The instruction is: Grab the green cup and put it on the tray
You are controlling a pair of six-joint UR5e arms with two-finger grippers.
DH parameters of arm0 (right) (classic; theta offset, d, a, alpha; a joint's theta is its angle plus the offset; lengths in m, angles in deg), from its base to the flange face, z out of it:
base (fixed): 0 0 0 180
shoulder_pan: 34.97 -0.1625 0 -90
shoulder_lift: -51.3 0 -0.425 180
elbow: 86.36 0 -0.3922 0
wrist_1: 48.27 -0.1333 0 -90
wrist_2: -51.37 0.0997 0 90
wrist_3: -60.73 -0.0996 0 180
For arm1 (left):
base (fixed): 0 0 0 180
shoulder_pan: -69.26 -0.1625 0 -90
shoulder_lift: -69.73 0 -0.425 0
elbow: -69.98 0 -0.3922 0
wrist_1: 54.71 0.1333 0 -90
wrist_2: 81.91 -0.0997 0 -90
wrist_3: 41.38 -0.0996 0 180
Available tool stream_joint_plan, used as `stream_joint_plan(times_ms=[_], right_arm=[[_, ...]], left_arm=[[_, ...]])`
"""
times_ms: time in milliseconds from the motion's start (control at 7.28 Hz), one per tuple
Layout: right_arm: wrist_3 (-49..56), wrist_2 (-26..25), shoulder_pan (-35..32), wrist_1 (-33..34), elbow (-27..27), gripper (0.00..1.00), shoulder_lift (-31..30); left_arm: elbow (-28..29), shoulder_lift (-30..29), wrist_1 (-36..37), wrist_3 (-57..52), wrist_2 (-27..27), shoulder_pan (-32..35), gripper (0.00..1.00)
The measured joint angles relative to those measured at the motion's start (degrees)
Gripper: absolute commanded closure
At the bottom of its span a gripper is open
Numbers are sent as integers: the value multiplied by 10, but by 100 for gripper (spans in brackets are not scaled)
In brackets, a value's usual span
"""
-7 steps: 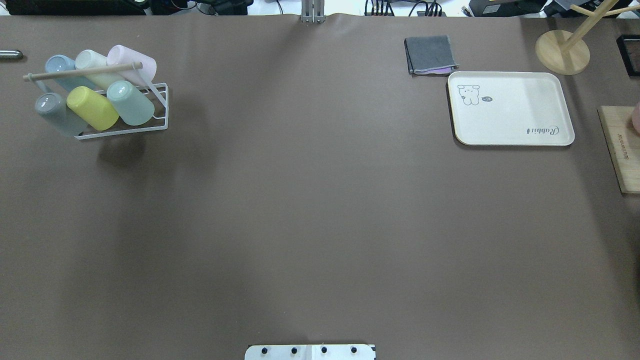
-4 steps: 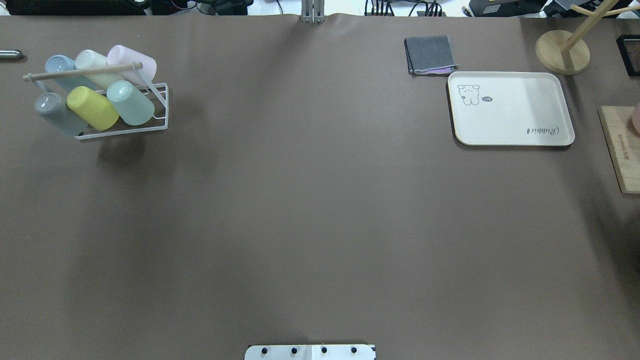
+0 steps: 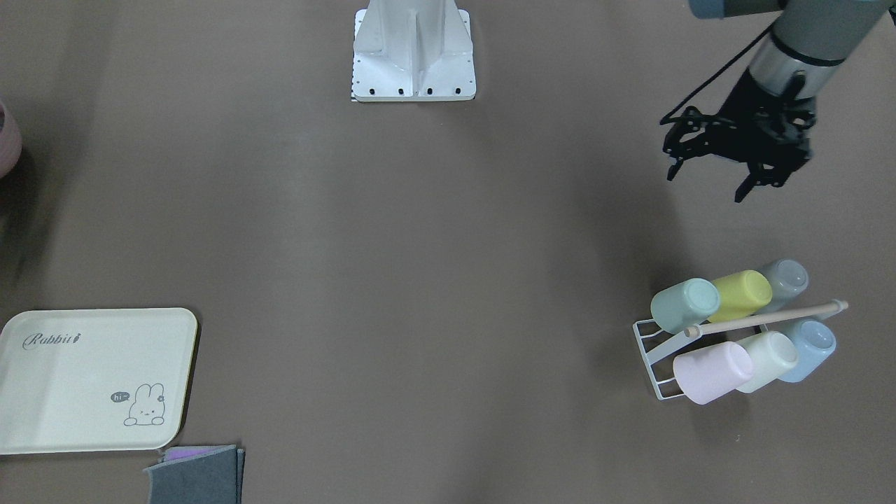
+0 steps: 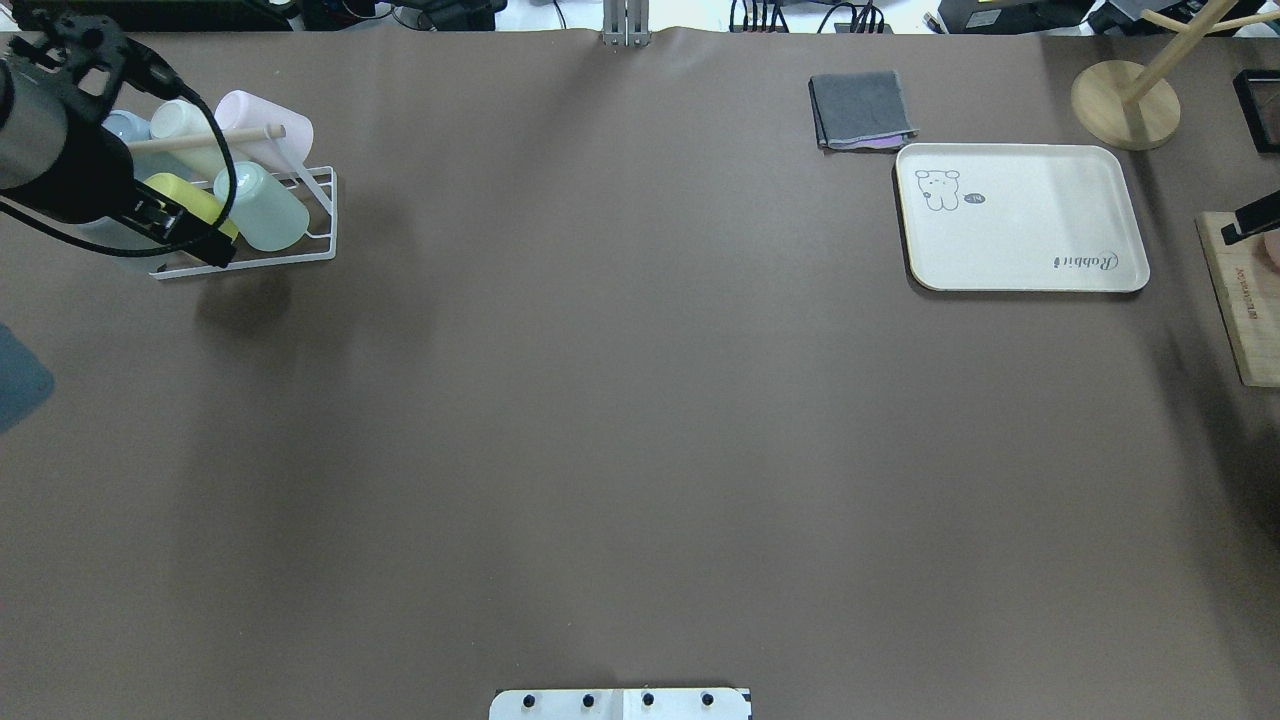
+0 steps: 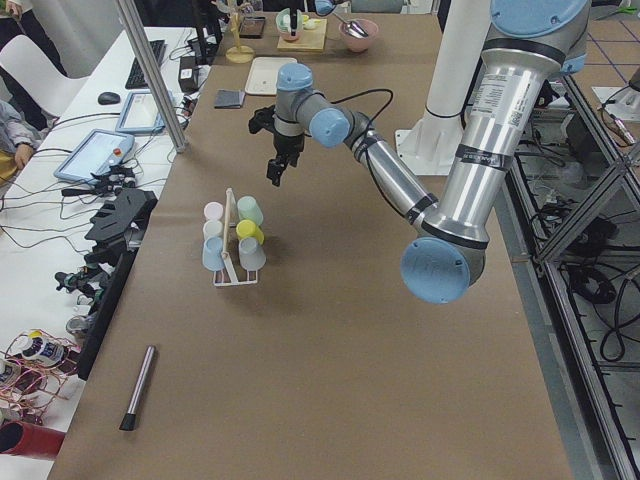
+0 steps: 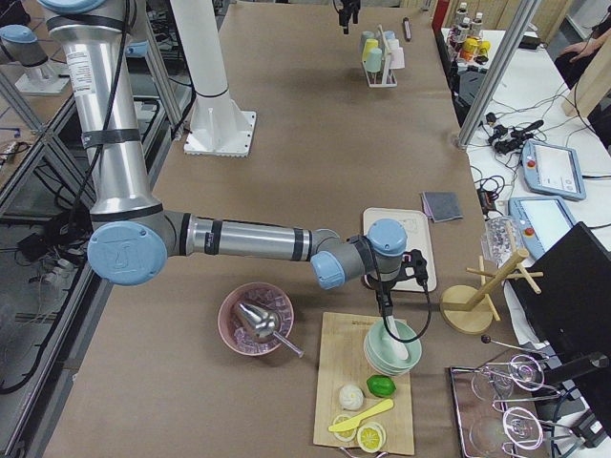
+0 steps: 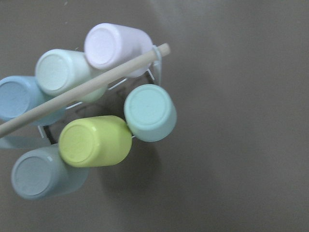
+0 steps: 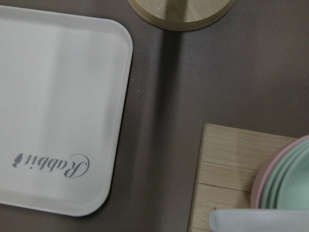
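Observation:
The cream tray is next for my right gripper, which should go to it and close on its short edge (image 3: 3,335) (image 8: 114,165) beside the "Rabbit" script.
The green cup (image 4: 262,206) (image 3: 684,304) (image 7: 149,112) lies tilted in a white wire rack (image 3: 647,350), at the end of the front row beside a yellow-green cup (image 7: 94,140). My left gripper (image 3: 707,183) (image 5: 273,178) hangs open and empty above the table, on the robot's side of the rack and apart from the cups. The cream tray (image 4: 1020,215) (image 3: 91,378) (image 8: 58,111) with "Rabbit" script lies bare at the far right. My right gripper (image 6: 385,291) hovers just off the tray's edge, over a wooden board; only a sliver shows at the overhead view's right edge, so I cannot tell whether it is open, but it is empty.
The rack holds several pastel cups under a wooden dowel (image 7: 96,79). A folded grey cloth (image 4: 860,108) lies beside the tray. A wooden stand base (image 4: 1125,103) and a wooden board (image 4: 1240,300) with stacked bowls (image 6: 389,348) sit at the right.
Both arms have come into the overhead view: the left arm now covers part of the rack at the left, and a black tip of the right gripper shows at the right edge.

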Motion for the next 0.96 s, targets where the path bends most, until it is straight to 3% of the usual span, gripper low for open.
stream_joint_plan(times_ms=[550,962], right_arm=[[-74,-21,51,-14,11,2,31],[-78,-41,71,-14,25,4,34]], left_arm=[[-42,-128,218,-305,-295,-112,2],[-41,-134,251,-468,-472,-215,2]])
